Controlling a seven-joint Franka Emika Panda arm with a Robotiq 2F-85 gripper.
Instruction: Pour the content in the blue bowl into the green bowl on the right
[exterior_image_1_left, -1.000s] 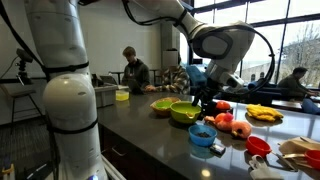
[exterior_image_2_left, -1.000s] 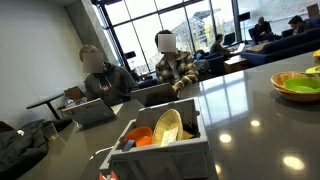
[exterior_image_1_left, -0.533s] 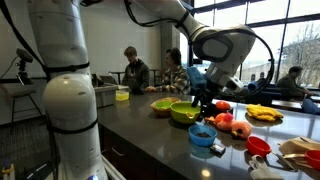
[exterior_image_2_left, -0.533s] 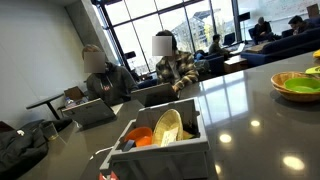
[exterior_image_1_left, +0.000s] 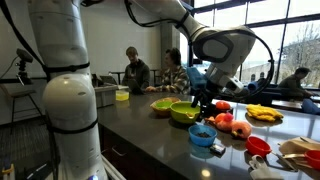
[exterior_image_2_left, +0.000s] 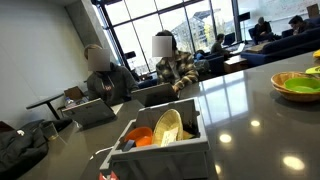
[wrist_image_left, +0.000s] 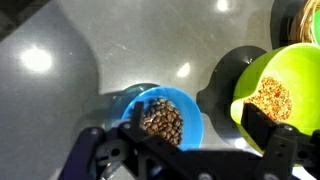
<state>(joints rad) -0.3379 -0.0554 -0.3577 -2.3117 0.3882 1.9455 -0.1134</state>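
Observation:
The robot's gripper should next move to the blue bowl's rim (exterior_image_1_left: 207, 138) (wrist_image_left: 127, 116), on the side that faces away from the green bowl with grains, and close there.
The blue bowl (wrist_image_left: 165, 120) holds dark brown beans and sits on the grey counter; it also shows in an exterior view (exterior_image_1_left: 202, 133). The green bowl (wrist_image_left: 272, 95) holds yellowish grains and stands right beside it, also seen in an exterior view (exterior_image_1_left: 184, 112). My gripper (wrist_image_left: 185, 150) is open and empty. In the wrist view its fingers straddle the blue bowl from above, one to the bowl's left and one over the green bowl's edge. In an exterior view the gripper (exterior_image_1_left: 205, 104) hovers just above both bowls.
Red apples (exterior_image_1_left: 240, 128), bananas (exterior_image_1_left: 263, 113), a red cup (exterior_image_1_left: 258, 145) and an orange bowl (exterior_image_1_left: 162, 104) lie around the bowls. A tan bowl with a green inside (exterior_image_2_left: 297, 84) and a grey crate (exterior_image_2_left: 160, 135) show in an exterior view. People sit in the background.

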